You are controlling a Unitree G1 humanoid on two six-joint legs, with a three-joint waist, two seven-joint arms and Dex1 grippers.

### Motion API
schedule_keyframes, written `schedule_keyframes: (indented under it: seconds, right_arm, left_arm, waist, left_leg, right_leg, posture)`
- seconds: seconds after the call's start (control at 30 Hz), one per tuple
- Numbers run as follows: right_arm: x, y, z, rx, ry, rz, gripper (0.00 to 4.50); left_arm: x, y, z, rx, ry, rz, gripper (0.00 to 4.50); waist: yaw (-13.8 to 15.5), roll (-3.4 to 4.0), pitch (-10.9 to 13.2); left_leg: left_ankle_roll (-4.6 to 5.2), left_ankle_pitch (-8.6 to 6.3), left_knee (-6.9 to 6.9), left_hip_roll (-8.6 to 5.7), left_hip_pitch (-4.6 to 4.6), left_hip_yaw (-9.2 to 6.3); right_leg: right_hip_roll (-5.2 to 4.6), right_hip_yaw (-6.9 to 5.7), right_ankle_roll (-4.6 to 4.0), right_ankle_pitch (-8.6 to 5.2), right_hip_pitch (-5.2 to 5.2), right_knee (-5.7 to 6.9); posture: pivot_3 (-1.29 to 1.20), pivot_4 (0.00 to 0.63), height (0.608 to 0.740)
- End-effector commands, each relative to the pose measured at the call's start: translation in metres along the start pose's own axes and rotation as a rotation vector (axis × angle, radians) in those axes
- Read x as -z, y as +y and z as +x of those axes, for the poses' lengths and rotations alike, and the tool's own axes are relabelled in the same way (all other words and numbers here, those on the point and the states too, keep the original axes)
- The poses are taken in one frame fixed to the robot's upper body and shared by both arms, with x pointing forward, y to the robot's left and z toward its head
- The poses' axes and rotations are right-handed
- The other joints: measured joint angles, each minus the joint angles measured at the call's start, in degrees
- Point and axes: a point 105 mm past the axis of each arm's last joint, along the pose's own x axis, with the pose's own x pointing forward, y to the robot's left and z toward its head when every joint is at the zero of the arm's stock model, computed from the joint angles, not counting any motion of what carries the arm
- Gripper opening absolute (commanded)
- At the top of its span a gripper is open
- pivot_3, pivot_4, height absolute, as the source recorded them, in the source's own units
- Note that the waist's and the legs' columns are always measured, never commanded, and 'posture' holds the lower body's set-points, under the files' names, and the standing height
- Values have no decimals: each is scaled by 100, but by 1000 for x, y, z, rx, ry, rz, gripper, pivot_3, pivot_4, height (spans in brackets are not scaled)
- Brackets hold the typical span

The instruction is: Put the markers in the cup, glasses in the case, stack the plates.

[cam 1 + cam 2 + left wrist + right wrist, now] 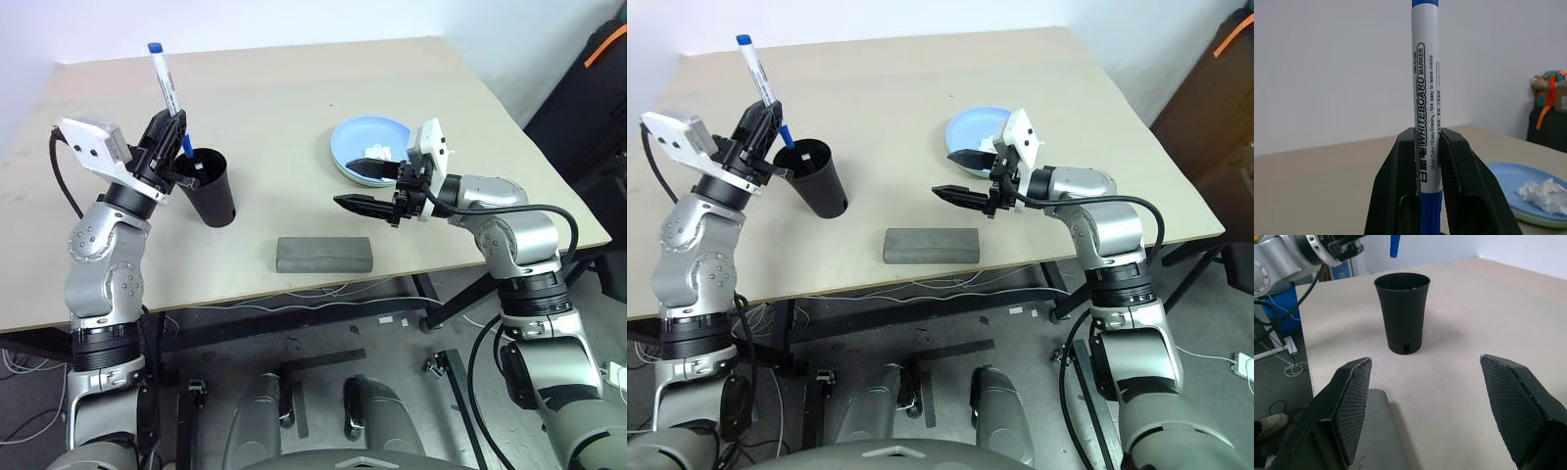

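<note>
My left gripper is holding the blue-capped marker, now over the black cup's mouth. It will release the marker inside the black cup (189, 182), next to the pale bit at the cup's rim.
My left gripper (172, 135) is shut on the blue-capped marker (164, 76), holding it nearly upright. The marker's blue lower end hangs over the mouth of the black cup (212, 193), and a pale bit shows inside the rim. In the left wrist view the fingers (1400, 181) clamp the marker (1426, 98). My right gripper (361, 188) stands open above the table, pointing toward the cup (1402, 316), with nothing between its fingers. The light blue plate (358, 137) lies on the pale green plate (1535, 219) behind it. The grey case (323, 254) lies shut near the front edge. The glasses are out of view.
A crumpled white tissue (377, 152) rests on the blue plate. The table's front edge runs just below the case, with cables hanging under it. A dark bag with an orange strap (600, 69) stands off the table's right side.
</note>
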Motion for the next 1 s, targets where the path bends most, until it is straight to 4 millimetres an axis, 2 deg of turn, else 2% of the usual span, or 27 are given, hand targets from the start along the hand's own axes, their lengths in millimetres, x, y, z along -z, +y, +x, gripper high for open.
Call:
schedule_keyframes:
  seconds: [0.03, 0.5, 1.0]
  right_arm:
    - [-12, -3, -6, 20, -23, -51, 3725]
    - [-10, -6, -5, 39, -19, -58, 3725]
    - [-10, -7, -6, 40, -13, -70, 3725]
  left_arm:
    - [-1, 0, -3, 5, -11, 29, 268]
    - [12, 11, -13, -40, 63, 64, 268]
    - [19, 11, -14, -33, 61, 37, 268]
  waist:
    - [-1, 0, 0]
    - [1, 0, 0]
    - [-1, 0, 0]
  left_leg:
    - [0, 0, 0, 0, 0, 0]
    - [1, 0, 2, 1, 0, -1]
    - [1, 1, 6, 1, 1, -1]
  right_leg:
    - [2, 0, 3, 2, 0, 0]
    - [1, 0, 4, 4, -1, 2]
    - [1, 0, 5, 4, 0, 5]
  posture:
    - [0, 150, 727]
    - [0, 150, 727]
    - [0, 150, 727]
